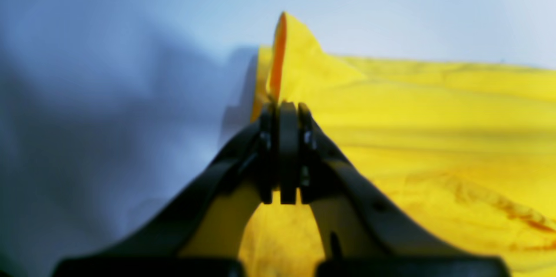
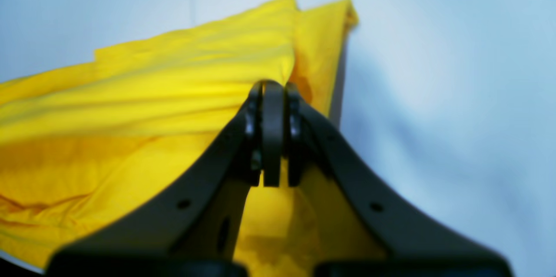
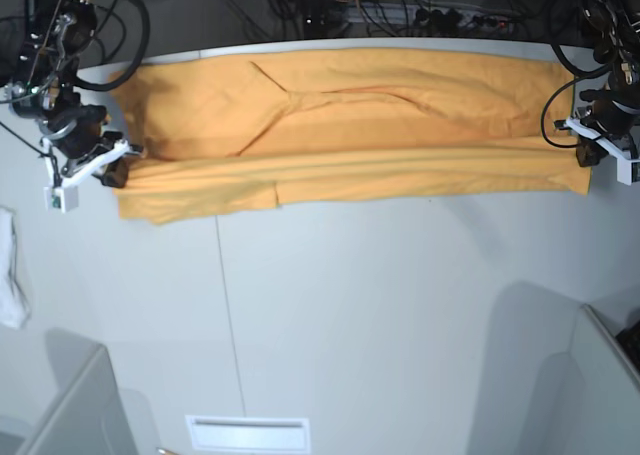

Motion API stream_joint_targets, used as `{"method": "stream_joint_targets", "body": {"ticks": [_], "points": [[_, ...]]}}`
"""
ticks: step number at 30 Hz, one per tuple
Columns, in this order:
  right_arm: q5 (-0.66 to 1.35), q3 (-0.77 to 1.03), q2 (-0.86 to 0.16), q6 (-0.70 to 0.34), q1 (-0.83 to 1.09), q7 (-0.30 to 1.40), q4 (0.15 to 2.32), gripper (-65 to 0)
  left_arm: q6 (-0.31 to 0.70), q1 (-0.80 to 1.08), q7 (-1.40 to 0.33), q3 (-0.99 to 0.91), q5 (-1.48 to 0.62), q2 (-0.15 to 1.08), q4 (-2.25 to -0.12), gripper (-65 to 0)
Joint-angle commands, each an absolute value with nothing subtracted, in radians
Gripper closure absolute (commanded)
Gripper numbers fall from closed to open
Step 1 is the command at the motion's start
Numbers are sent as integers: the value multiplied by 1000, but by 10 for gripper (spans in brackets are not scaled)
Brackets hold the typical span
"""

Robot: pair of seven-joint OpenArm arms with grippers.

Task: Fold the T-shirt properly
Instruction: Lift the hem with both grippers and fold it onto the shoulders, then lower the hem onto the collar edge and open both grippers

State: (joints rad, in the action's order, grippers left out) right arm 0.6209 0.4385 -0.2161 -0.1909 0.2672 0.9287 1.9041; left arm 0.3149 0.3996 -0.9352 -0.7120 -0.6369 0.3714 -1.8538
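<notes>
The robot's right gripper needs to release the T-shirt's edge on the shirt's bottom layer, at the end (image 3: 134, 117) nearest the white cloth.
The light-orange T-shirt (image 3: 350, 125) lies stretched in a long band across the far side of the white table (image 3: 380, 315), its plain side up and one long edge folded over. At the band's right end in the base view my left gripper (image 3: 583, 153) is shut on the shirt's edge; in the left wrist view (image 1: 282, 107) a pinched peak of T-shirt (image 1: 434, 116) rises above the closed fingertips. At the band's left end my right gripper (image 3: 122, 165) is shut on the other edge; the right wrist view (image 2: 273, 88) shows the T-shirt (image 2: 152, 107) bunched against its closed jaws.
A small white cloth (image 3: 12, 275) hangs over the table's left edge. Grey bin corners stand at the front left (image 3: 75, 405) and front right (image 3: 590, 385). A white label plate (image 3: 247, 433) lies near the front edge. Cables and equipment (image 3: 400, 10) crowd the back.
</notes>
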Motion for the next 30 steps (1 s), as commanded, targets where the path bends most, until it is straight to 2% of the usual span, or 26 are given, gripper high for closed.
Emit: {"method": "stream_joint_targets", "body": {"ticks": [1, 9, 29, 30], "points": [[627, 467, -229, -191, 262, 905, 1922, 0, 308, 397, -909, -719, -645, 394, -1885, 0], [627, 484, -206, -191, 369, 898, 1922, 0, 308, 501, -901, -723, -645, 394, -1891, 0], [619, 486, -209, -183, 443, 905, 1923, 0, 305, 552, -911, -717, -644, 394, -1890, 0], [619, 486, -209, -183, 449, 905, 1923, -35, 305, 552, -911, -717, -644, 394, -1882, 0]]}}
